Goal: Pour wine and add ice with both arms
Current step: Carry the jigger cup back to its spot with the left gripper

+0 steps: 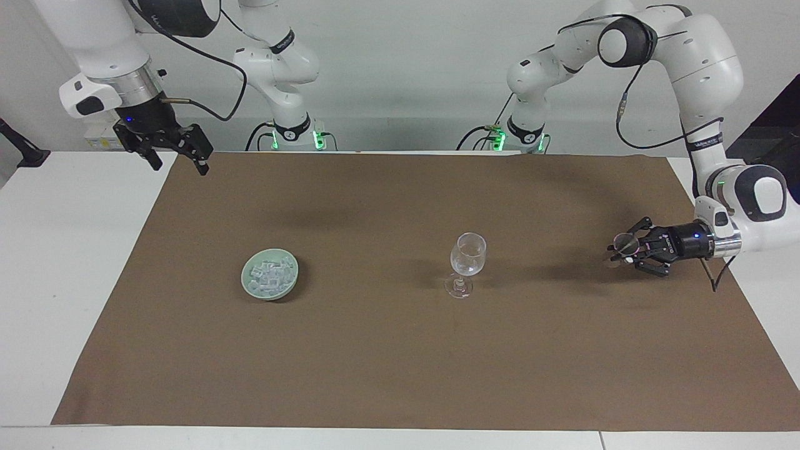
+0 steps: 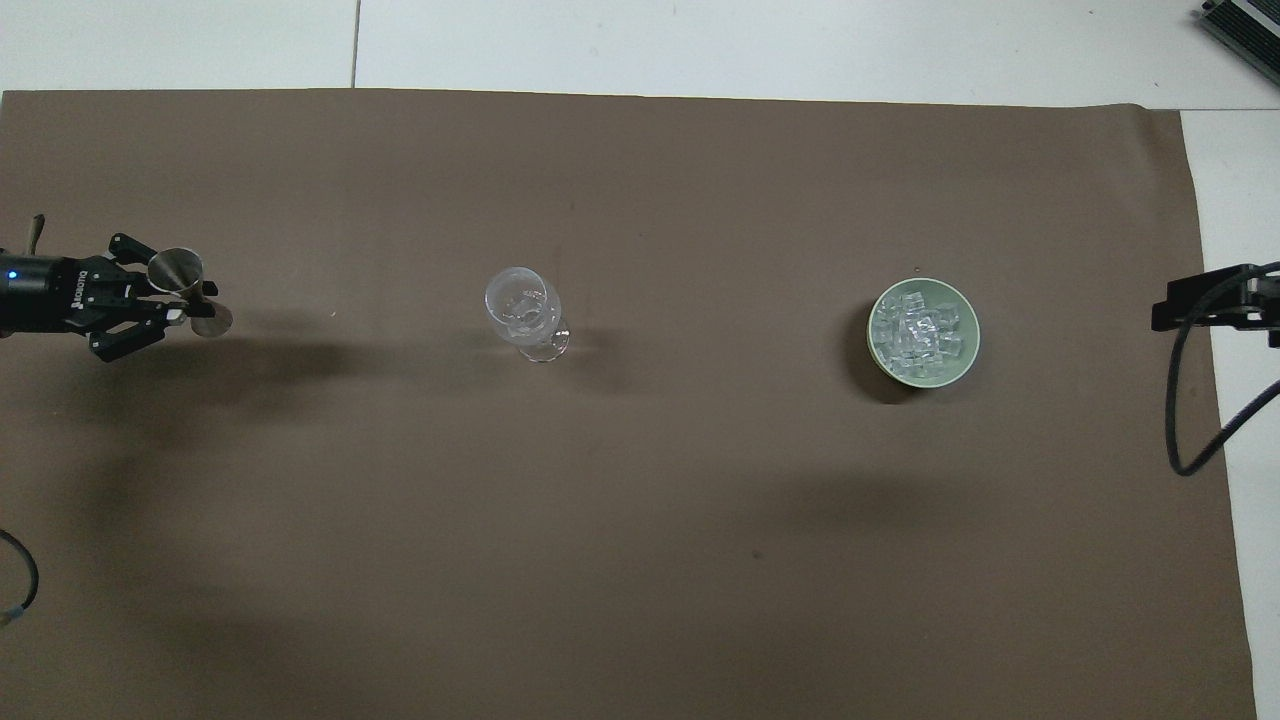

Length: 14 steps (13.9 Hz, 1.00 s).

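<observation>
My left gripper has the metal jigger. It will let go of the jigger on the brown mat [image 2: 238, 364], nearly straight below where it holds it now.
A clear stemmed wine glass [image 1: 467, 256] [image 2: 520, 305] stands upright in the middle of the brown mat. Toward the right arm's end sits a pale green bowl [image 1: 270, 294] [image 2: 972, 345] heaped with ice [image 1: 270, 274] [image 2: 915, 330]. My left gripper [image 1: 630, 253] [image 2: 195, 297] is shut on the waist of a metal jigger [image 1: 624, 241] [image 2: 176, 270], held upright and well above the mat near the left arm's end. The jigger hangs clear of the mat. My right gripper [image 1: 178, 164] [image 2: 1200, 300] hangs open and empty, raised over the mat's edge at the right arm's end. No wine shows.
The brown mat [image 1: 400, 362] [image 2: 640, 520] covers most of the white table [image 1: 62, 262]. A black cable [image 2: 1195, 430] loops down from the right arm over the mat's edge.
</observation>
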Motion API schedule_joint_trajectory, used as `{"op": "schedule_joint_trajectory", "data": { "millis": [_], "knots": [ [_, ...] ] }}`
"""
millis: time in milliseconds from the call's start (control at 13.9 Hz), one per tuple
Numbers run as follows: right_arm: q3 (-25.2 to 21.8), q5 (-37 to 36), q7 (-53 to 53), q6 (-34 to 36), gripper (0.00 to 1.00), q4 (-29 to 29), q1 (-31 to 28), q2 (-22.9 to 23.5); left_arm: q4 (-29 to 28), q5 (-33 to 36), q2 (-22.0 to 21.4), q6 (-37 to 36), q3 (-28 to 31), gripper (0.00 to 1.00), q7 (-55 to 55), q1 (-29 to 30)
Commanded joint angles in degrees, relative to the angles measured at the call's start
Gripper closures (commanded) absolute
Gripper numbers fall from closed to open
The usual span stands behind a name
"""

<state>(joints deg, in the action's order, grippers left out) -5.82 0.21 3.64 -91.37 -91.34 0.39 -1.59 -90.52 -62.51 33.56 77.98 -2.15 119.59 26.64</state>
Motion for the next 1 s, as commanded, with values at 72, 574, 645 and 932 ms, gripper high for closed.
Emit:
{"op": "schedule_joint_trajectory", "data": {
  "millis": [72, 574, 645, 932],
  "knots": [
    [-0.4, 0.0, 0.1, 0.8, 0.0, -0.5, 0.1, -0.7, -0.1, -2.2, 4.7, -3.6, -0.8, 1.0, 8.2, 5.2],
    [-0.2, 0.0, 0.0, 0.2, 0.0, -0.9, 0.1, -1.0, -0.2, -3.2, 10.6, -4.3, -0.8, 1.0, 13.7, 5.9],
    [-0.2, 0.0, -0.3, 0.4, 0.0, -0.9, 0.1, -1.1, -0.2, -3.2, 10.8, -4.2, -0.8, 1.0, 14.7, 5.8],
    [0.2, 0.0, -0.2, -1.2, 0.0, -1.6, 0.2, -1.2, -0.2, -3.1, 12.1, -4.2, -0.8, 1.0, 15.9, 5.9]
  ]
}}
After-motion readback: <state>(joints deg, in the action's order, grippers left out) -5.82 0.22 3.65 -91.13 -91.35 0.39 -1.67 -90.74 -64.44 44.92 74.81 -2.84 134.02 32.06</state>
